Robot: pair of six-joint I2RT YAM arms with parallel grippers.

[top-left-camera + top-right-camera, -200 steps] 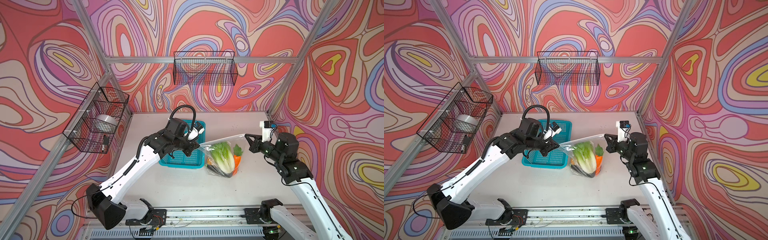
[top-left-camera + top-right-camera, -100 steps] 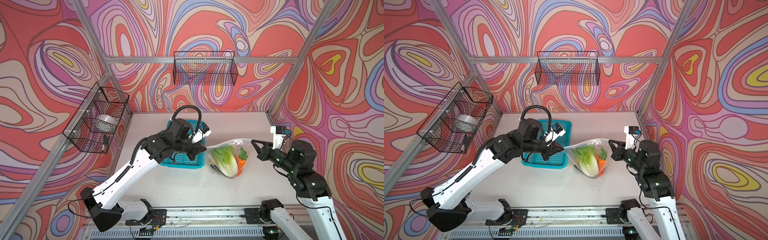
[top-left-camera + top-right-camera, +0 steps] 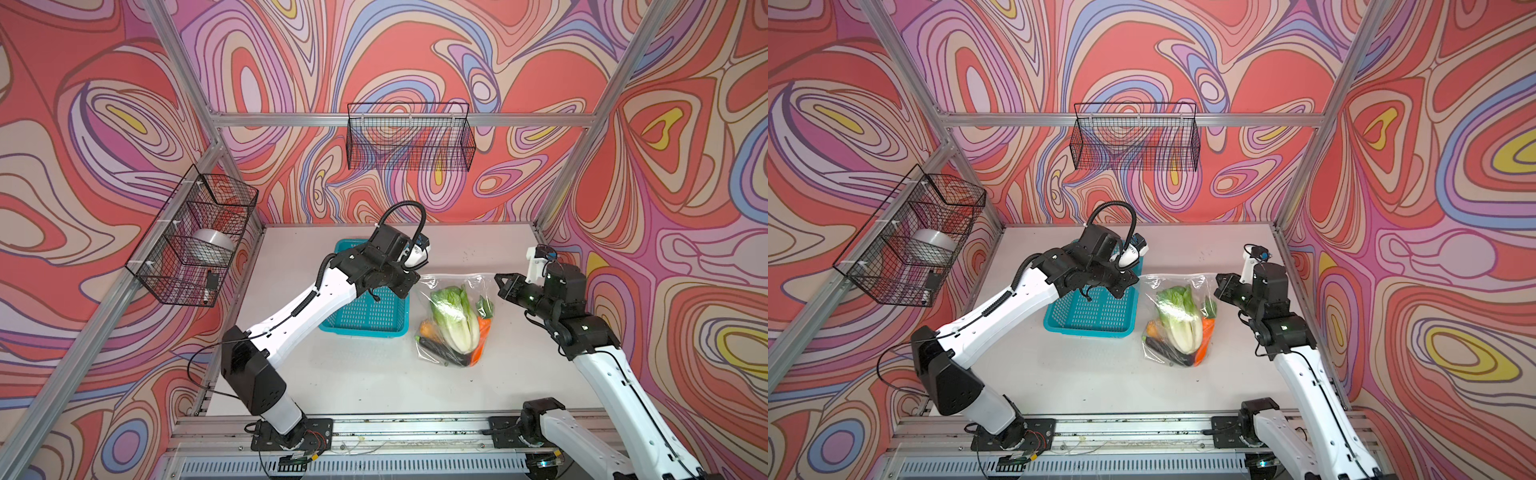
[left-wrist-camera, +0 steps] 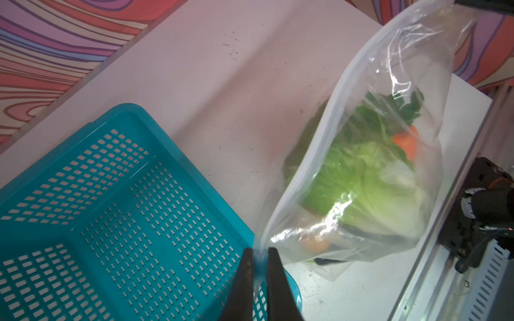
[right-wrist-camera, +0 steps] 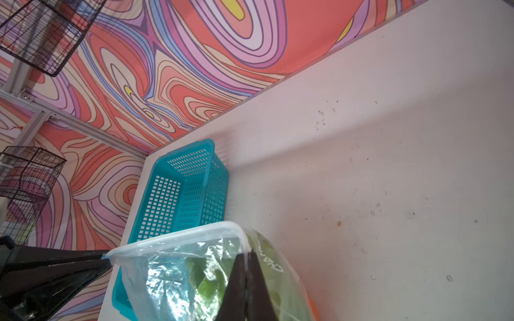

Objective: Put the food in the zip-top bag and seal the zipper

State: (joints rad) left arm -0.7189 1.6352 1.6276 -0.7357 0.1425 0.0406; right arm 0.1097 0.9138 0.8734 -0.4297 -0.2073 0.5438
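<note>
My right gripper needs to let go of the bag's top edge on the bare table (image 3: 483, 257) (image 5: 301, 164) between the lettuce and the back wall.
The zip-top bag (image 3: 446, 286) hangs from both grippers over the table just right of the teal basket, with its mouth edge toward the back wall. The food shows through it: lettuce (image 3: 455, 322), carrot (image 3: 482, 332), dark cucumber (image 3: 440, 352) and an orange piece (image 3: 424, 328). My left gripper (image 4: 260, 254) is shut on the light-blue slider (image 4: 260, 259) at the left end of the zipper (image 4: 331, 105). My right gripper (image 5: 246, 254) is shut on the bag's (image 5: 178, 266) top edge at the right corner. In both top views the left gripper (image 3: 415, 280) (image 3: 1136, 279) and right gripper (image 3: 498, 279) (image 3: 1219, 279) hold that edge stretched between them.
The teal perforated basket (image 3: 365, 311) (image 4: 111, 208) stands under my left wrist, touching the bag's left side. Black wire baskets hang on the back wall (image 3: 409, 141) and the left wall (image 3: 195, 241). An aluminium rail (image 3: 374, 428) runs along the table's front edge.
The right arm sank a little. My left gripper shifted a little to the right along the bag's top edge. The bag stays held between both grippers.
</note>
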